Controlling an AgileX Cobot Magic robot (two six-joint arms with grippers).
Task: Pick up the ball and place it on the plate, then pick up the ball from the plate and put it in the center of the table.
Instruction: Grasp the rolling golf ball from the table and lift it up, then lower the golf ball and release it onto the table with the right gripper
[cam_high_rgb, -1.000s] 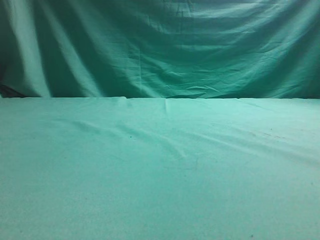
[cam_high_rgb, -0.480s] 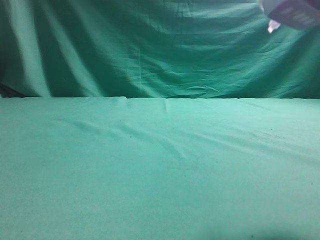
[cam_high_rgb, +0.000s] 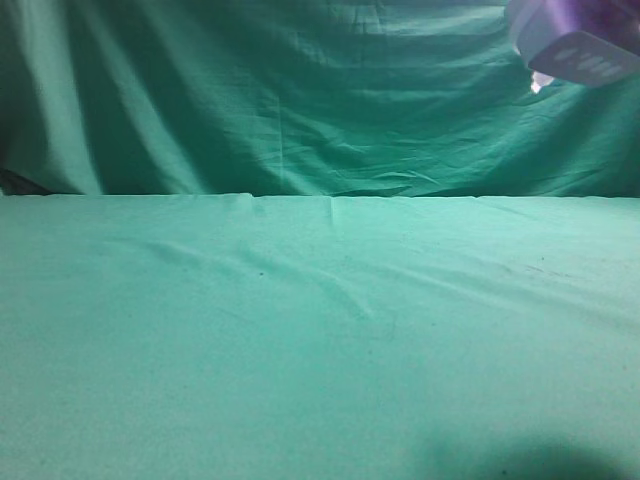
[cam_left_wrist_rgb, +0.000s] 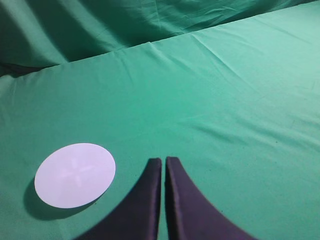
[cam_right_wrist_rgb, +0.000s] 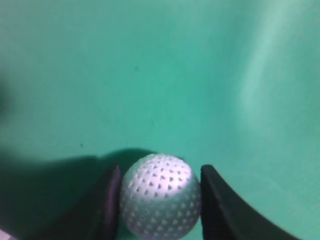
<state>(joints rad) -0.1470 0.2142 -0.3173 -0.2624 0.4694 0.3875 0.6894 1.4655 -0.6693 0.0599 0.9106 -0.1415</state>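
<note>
The robot's right gripper will release the ball on the green cloth (cam_high_rgb: 139, 231) near the middle of the table, toward the dark corner of the backdrop.
The white dimpled ball (cam_right_wrist_rgb: 160, 195) sits between the two black fingers of my right gripper (cam_right_wrist_rgb: 159, 200), which is shut on it just over the green table (cam_right_wrist_rgb: 160, 75). I cannot tell whether the ball touches the cloth. In the exterior view only the right arm's wrist housing (cam_high_rgb: 575, 45) shows, at the top right; the ball is out of view there. My left gripper (cam_left_wrist_rgb: 163, 162) is shut and empty above the table (cam_left_wrist_rgb: 225, 100). The round white plate (cam_left_wrist_rgb: 75, 174) lies to its left and holds nothing.
A draped green backdrop (cam_high_rgb: 300, 90) hangs behind the table's far edge (cam_high_rgb: 320, 196). The cloth has low wrinkles across the middle (cam_high_rgb: 350, 295). A dark shadow (cam_high_rgb: 530, 462) lies at the front right.
The right arm's wrist has come into the exterior view at the top right and dropped slightly lower and left. A shadow has spread over the front right of the table.
</note>
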